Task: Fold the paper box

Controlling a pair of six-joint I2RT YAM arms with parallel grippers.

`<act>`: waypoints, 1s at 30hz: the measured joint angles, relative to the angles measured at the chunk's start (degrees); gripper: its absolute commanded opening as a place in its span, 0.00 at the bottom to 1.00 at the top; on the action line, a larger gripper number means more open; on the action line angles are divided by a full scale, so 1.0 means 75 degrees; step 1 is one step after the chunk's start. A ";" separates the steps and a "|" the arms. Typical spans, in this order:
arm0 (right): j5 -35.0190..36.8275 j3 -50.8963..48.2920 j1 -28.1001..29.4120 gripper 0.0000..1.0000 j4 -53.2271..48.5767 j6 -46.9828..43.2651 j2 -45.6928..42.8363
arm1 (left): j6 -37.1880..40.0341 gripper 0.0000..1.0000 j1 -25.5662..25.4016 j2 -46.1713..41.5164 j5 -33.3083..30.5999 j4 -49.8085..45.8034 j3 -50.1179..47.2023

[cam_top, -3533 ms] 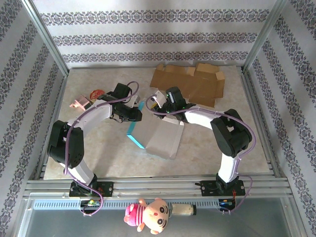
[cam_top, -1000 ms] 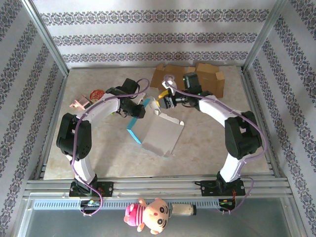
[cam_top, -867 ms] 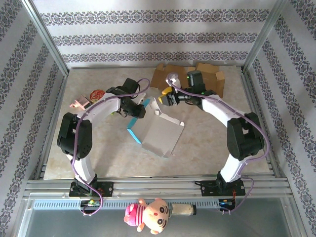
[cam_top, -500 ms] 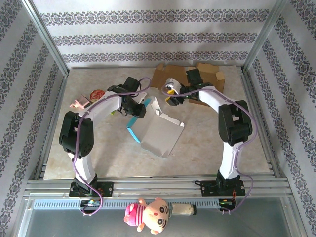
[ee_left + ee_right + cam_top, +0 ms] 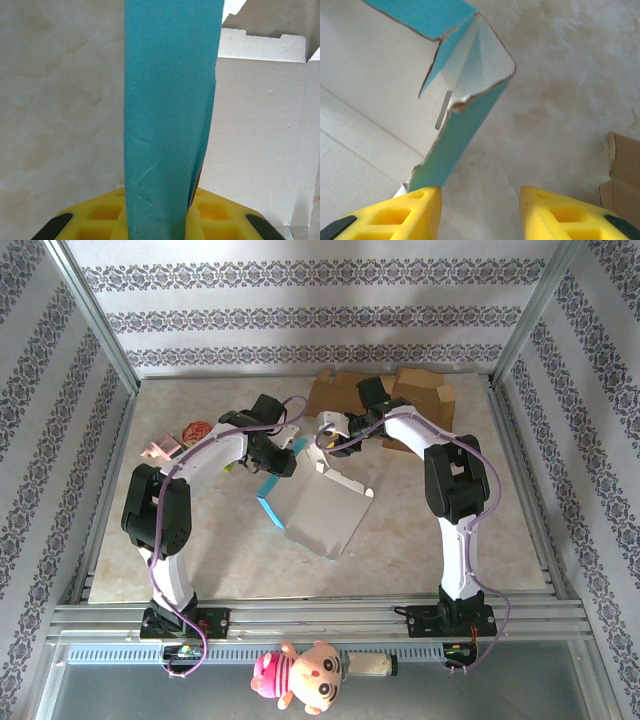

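Observation:
The torn-edged teal flap stands away from the end of the box's teal side, so the robot's right gripper will move in and pinch both together at the box's corner [image 5: 459,31].
The paper box [image 5: 325,510], white inside and teal outside, lies half unfolded in the middle of the table. My left gripper [image 5: 289,456] is shut on its raised teal side wall [image 5: 167,100], which stands up between the yellow fingers [image 5: 210,217]; the white inner panel [image 5: 260,130] lies to the right of it. My right gripper [image 5: 326,439] hovers open at the box's far corner. In the right wrist view a torn-edged teal flap [image 5: 462,132] runs down to the left finger [image 5: 415,212], and bare table shows between the fingers of this gripper [image 5: 480,212].
Flat brown cardboard pieces [image 5: 400,405] lie at the back right, their edge just right of my right gripper [image 5: 625,172]. A pink item [image 5: 157,450] and a red round thing [image 5: 196,429] sit at the left. A plush doll [image 5: 305,672] hangs on the front rail.
The right arm moved back and slightly right from over the box to its far corner, and its jaws opened partway. The left gripper kept its hold on the teal wall, barely moving.

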 measured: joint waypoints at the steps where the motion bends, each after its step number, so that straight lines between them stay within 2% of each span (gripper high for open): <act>1: -0.0082 0.0067 0.0023 0.47 -0.0055 -0.0073 0.0041 | 0.0003 0.17 0.0000 0.0009 0.0000 -0.0006 0.0017; 11: -0.0493 0.0731 0.0428 0.50 -0.0595 -0.0160 0.0504 | 0.0000 0.17 0.0000 0.0020 -0.0003 -0.0006 0.0041; 16: -0.0653 0.1005 0.0510 0.47 -0.0877 -0.0125 0.0694 | -0.0003 0.17 0.0000 0.0035 -0.0035 -0.0038 0.0070; 22: -0.0589 0.1212 0.0562 0.43 -0.1096 -0.0029 0.0810 | -0.0023 0.17 0.0012 0.0038 -0.0178 -0.0087 0.0082; 30: -0.0277 0.1224 0.0691 0.44 -0.0918 0.0568 0.0819 | -0.0221 0.17 0.0067 0.0047 -0.0370 -0.0128 0.0085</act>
